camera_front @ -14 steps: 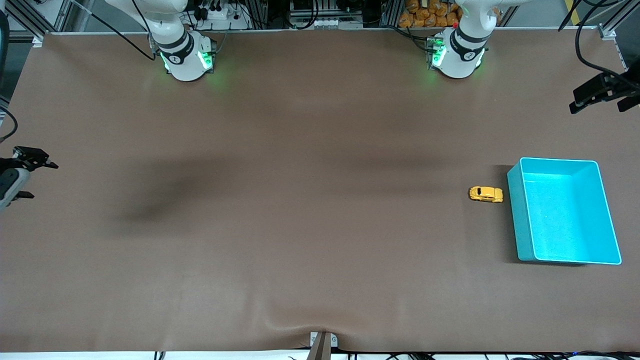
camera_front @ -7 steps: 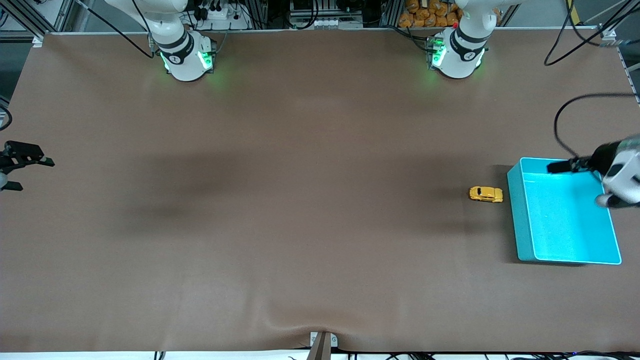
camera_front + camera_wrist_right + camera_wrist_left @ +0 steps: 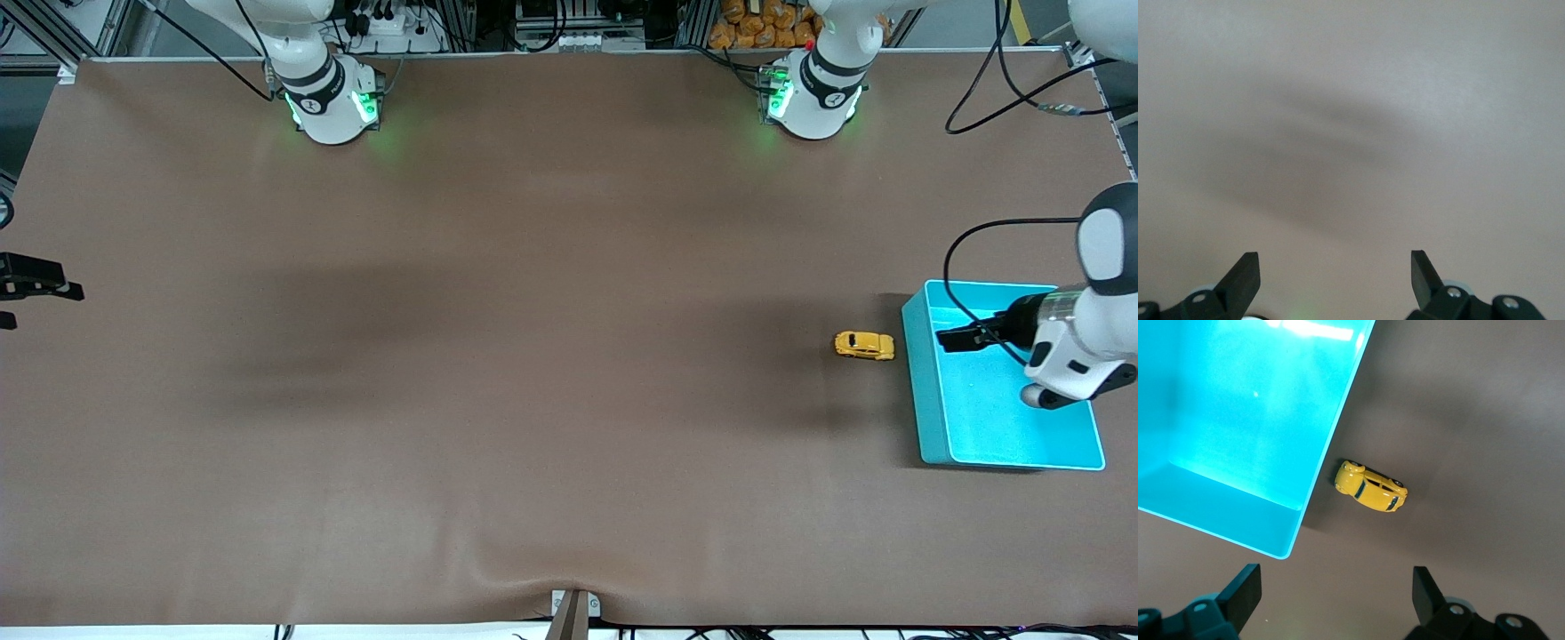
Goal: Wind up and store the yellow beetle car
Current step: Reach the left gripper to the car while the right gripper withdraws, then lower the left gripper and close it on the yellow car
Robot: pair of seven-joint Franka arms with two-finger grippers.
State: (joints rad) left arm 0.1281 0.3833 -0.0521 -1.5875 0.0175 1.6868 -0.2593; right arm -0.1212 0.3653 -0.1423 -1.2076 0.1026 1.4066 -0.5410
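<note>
The yellow beetle car is next, and my left gripper will go to it and close across its doors [image 3: 861, 343] [image 3: 1374, 493], just behind the car's windshield.
The yellow beetle car [image 3: 863, 345] stands on its wheels on the brown table, just beside the turquoise bin [image 3: 925, 400], toward the left arm's end of the table. My left gripper [image 3: 951, 341] hangs open over the bin, close to the wall beside the car, holding nothing. In the left wrist view the car [image 3: 1371, 488] lies close to the bin's wall [image 3: 1218, 500], well ahead of the open left gripper [image 3: 1335, 593]. My right gripper [image 3: 44, 307] waits open at the right arm's end of the table. The right wrist view shows the open right gripper [image 3: 1333, 273] over bare table.
The bin's floor [image 3: 996, 418] holds nothing. A black cable [image 3: 956, 244] loops from the left arm above the bin. Brown table cover [image 3: 533, 356] stretches between the two arms.
My left arm has swung in from the table's end and come over the bin toward the car. The right gripper has drifted slightly outward. The car has not moved.
</note>
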